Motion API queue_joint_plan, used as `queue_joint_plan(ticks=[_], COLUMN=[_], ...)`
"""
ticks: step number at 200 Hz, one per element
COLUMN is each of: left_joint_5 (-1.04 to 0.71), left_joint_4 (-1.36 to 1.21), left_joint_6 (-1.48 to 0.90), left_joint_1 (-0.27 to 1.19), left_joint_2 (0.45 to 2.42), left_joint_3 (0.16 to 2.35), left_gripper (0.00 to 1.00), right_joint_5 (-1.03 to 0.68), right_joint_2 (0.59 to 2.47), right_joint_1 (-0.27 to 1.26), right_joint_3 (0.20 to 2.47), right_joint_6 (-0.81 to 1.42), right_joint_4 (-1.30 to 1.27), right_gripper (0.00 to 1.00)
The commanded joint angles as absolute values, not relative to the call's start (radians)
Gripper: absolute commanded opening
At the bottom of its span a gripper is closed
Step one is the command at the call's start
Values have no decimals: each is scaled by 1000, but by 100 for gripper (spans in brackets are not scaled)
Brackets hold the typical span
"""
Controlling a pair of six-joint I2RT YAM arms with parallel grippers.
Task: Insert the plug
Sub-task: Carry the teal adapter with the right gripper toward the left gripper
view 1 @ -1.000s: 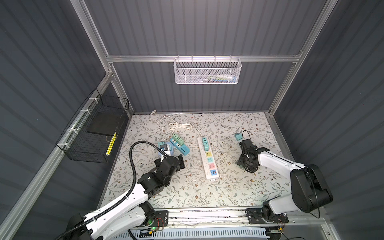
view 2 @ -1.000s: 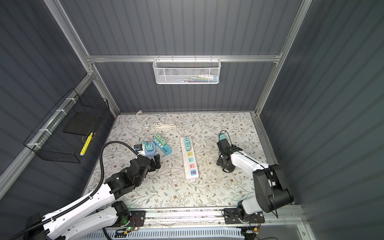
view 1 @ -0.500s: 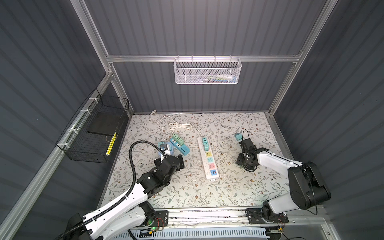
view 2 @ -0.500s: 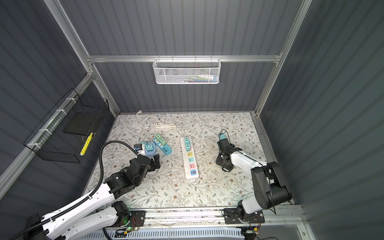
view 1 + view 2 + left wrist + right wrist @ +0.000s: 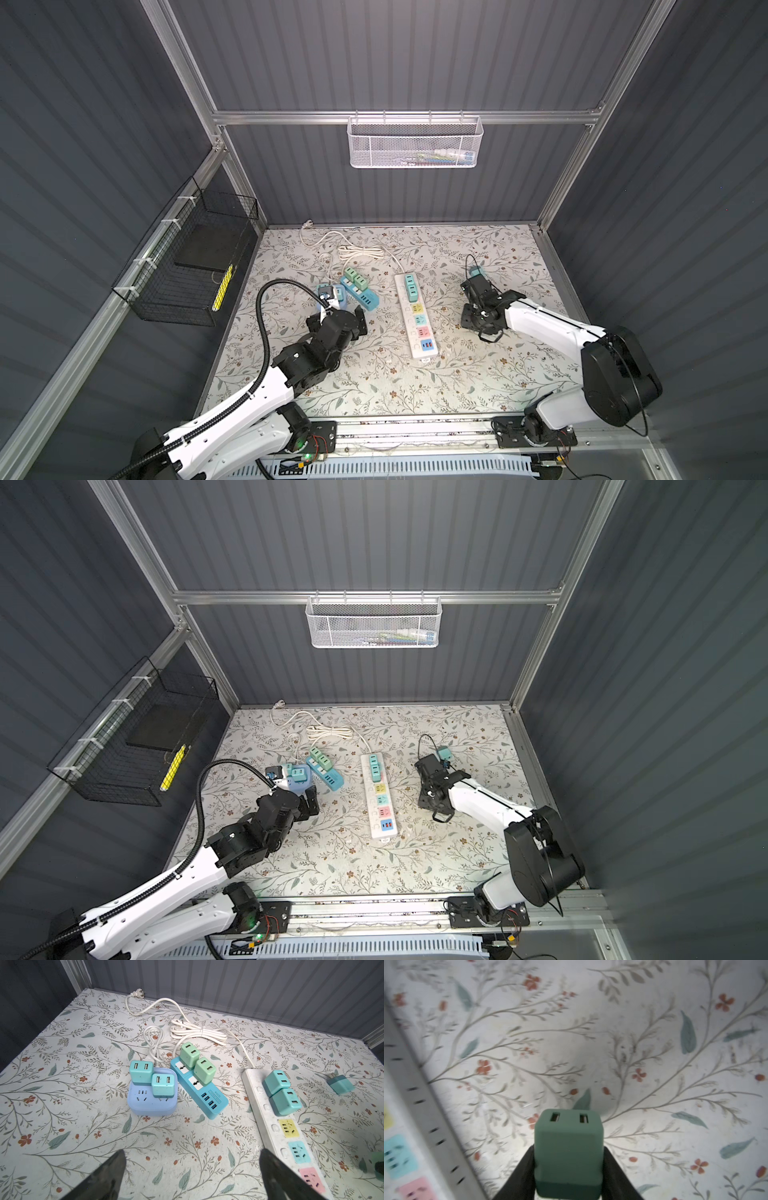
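I need to use my right gripper to set down the dark green plug on the mat (image 5: 377,345) between the white power strip and my left gripper.
In the right wrist view my right gripper (image 5: 568,1178) is shut on a dark green two-port plug (image 5: 568,1147), a black finger pressed on each side, just above the floral mat. The white power strip (image 5: 406,1105) lies close beside it, with its yellow, teal and pink sockets free. In both top views the right gripper (image 5: 471,318) (image 5: 428,800) points down to the right of that strip (image 5: 415,320) (image 5: 380,804), and the held plug is hidden there. My left gripper (image 5: 343,322) (image 5: 191,1176) hovers open and empty near the light-blue socket cube (image 5: 152,1103).
A spare teal plug (image 5: 478,272) (image 5: 340,1084) lies on the mat behind the right gripper. Two teal plugs (image 5: 280,1093) sit in the strip's far end. A blue strip (image 5: 205,1095) carries two green plugs. White cables (image 5: 197,1032) coil at the back.
The right jaws have closed in onto the green plug. The right arm has moved left toward the white strip, while the left arm has stayed nearly where it was, and the left gripper stays wide open.
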State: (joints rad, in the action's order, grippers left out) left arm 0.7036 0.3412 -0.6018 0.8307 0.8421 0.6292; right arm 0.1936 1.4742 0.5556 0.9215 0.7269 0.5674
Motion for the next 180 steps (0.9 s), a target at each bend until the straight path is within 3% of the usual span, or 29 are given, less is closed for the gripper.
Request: queue_joint_plan(ticks=[1,36,83,180], left_joint_5=[767,749,614,564], left_joint_4=[380,487,574,503], left_joint_6=[-613,-715,-765,-716], left_joint_1=[820,748,593,587], left_joint_2=[802,801,793,823], left_joint_3=[645,644,625,613], left_gripper=[100,100,100,100], right_joint_5=[236,171,77,64], right_joint_2=[1514,1751,1995,2091], right_joint_1=[713,930,1035,1042], right_joint_3=[1051,1303,1516,1491], right_joint_6=[792,830,820,829], right_joint_4=[625,613,608,610], right_gripper=[35,35,35,39])
